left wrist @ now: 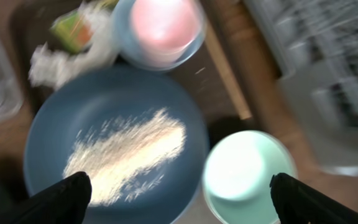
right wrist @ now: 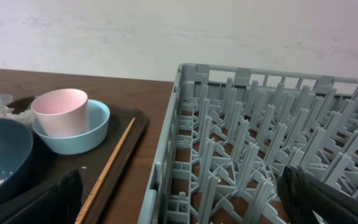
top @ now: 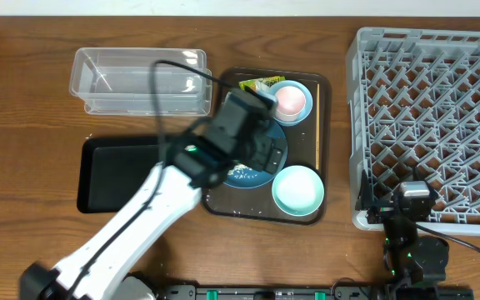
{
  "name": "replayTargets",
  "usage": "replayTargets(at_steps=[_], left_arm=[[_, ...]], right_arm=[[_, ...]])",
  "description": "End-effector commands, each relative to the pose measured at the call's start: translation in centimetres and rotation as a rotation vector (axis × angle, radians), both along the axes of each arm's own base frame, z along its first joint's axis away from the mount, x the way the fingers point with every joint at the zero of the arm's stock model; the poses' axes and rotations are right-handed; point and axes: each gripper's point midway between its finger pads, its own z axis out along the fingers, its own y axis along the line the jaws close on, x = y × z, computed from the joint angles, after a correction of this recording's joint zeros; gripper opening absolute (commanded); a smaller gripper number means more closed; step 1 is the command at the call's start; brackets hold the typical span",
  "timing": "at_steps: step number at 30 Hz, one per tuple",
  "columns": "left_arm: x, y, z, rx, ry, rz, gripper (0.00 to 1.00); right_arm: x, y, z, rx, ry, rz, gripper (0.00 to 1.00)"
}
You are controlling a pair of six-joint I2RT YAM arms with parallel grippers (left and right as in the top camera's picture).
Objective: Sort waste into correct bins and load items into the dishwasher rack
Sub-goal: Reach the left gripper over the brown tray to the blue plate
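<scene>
Next, my left gripper grips the dark blue plate's rim (top: 285,158) (left wrist: 207,145) on the side facing the chopsticks, beside the empty mint-green bowl.
My left gripper (top: 261,133) hangs open and empty above the dark blue plate (top: 244,175). In the left wrist view, which is blurred, the open jaws (left wrist: 179,199) frame the plate (left wrist: 114,118) with its rice grains (left wrist: 126,155), and one mint-green bowl (left wrist: 247,174). The tissue (left wrist: 73,59) and the wrapper (left wrist: 73,28) lie at the plate's far edge. The pink cup (top: 290,100) stands in the light blue bowl (top: 305,110). Chopsticks (top: 317,137) lie on the tray's right side. My right gripper (top: 411,200) is open and empty at the near left corner of the dishwasher rack (top: 432,125).
The plate, bowls and chopsticks rest on a brown serving tray (top: 326,92). The clear container (top: 140,81) stands at the back left, with the black tray (top: 115,175) in front of it. My left arm crosses the black tray's right part.
</scene>
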Motion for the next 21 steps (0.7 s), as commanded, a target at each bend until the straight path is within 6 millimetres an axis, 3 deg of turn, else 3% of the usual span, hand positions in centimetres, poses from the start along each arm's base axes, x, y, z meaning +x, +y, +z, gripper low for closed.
replayTargets(at_steps=[1, 9, 15, 21], left_arm=[[3.2, 1.5, 1.3, 0.066, -0.059, 0.213, 0.94], [3.9, 0.6, 3.2, 0.125, 0.071, 0.186, 0.94], [4.0, -2.5, 2.2, 0.05, 0.104, 0.113, 0.94], [5.2, -3.6, -0.2, 0.029, 0.15, 0.174, 0.98]], right_arm=[[0.0, -0.2, -0.1, -0.012, -0.001, -0.006, 0.99], [0.0, -0.2, -0.1, -0.012, -0.001, -0.006, 0.99], [0.0, -0.2, -0.1, -0.012, -0.001, -0.006, 0.99], [0.0, -0.2, -0.1, -0.012, -0.001, -0.006, 0.99]])
